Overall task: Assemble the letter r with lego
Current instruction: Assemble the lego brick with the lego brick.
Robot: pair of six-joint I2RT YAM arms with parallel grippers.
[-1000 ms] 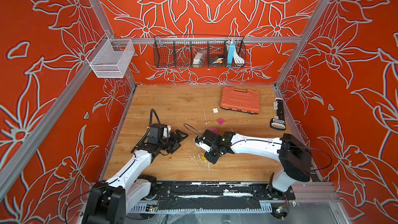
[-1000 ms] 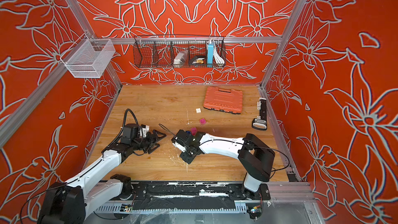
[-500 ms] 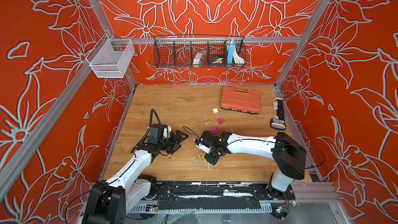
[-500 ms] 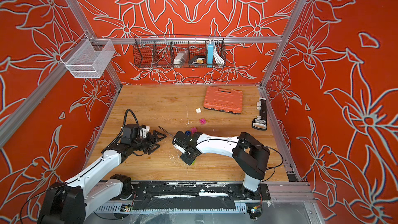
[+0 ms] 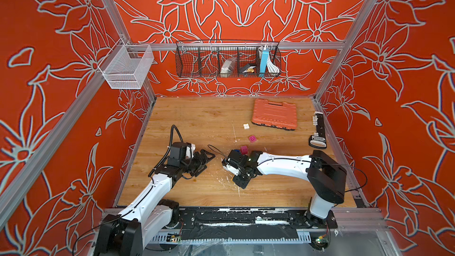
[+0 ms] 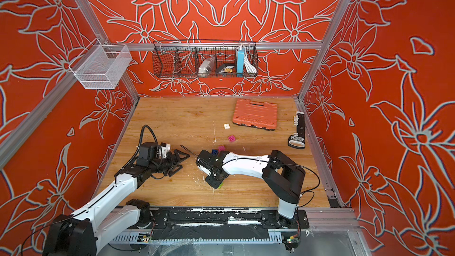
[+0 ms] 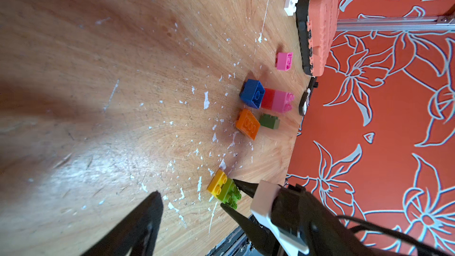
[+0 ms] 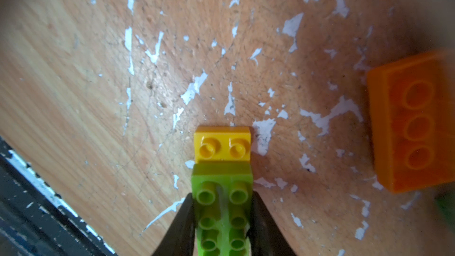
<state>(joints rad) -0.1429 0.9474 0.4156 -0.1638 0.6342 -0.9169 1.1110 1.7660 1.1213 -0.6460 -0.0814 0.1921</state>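
My right gripper is holding the lime brick by its middle. I should open it, back away and grab the lime brick's end (image 8: 221, 252) farthest from the yellow brick.
My right gripper (image 8: 222, 199) is shut on a lime brick (image 8: 222, 217) whose far end is joined to a yellow brick (image 8: 222, 144); the pair sits low at the wooden table. The left wrist view shows that pair (image 7: 224, 189) between the right gripper's black fingertips (image 7: 242, 187). My left gripper (image 5: 208, 161) is open and holds nothing, a short way left of the right gripper (image 5: 242, 182). Loose lego lies beyond: orange (image 7: 247, 124), green (image 7: 269, 121), blue (image 7: 252, 93), a joined red-and-pink piece (image 7: 277, 99), pink (image 7: 284, 61), white (image 7: 291, 1).
A large orange ribbed case (image 5: 274, 114) lies at the back right of the table (image 5: 197, 119), and a black tool (image 5: 318, 134) lies along the right wall. Wire baskets (image 5: 227, 59) hang on the back wall. The black front rail (image 5: 234, 214) runs close to the held bricks.
The right arm's elbow has swung a little to the left while its gripper stays low with the lime brick. The left arm's elbow has moved slightly to the front left.
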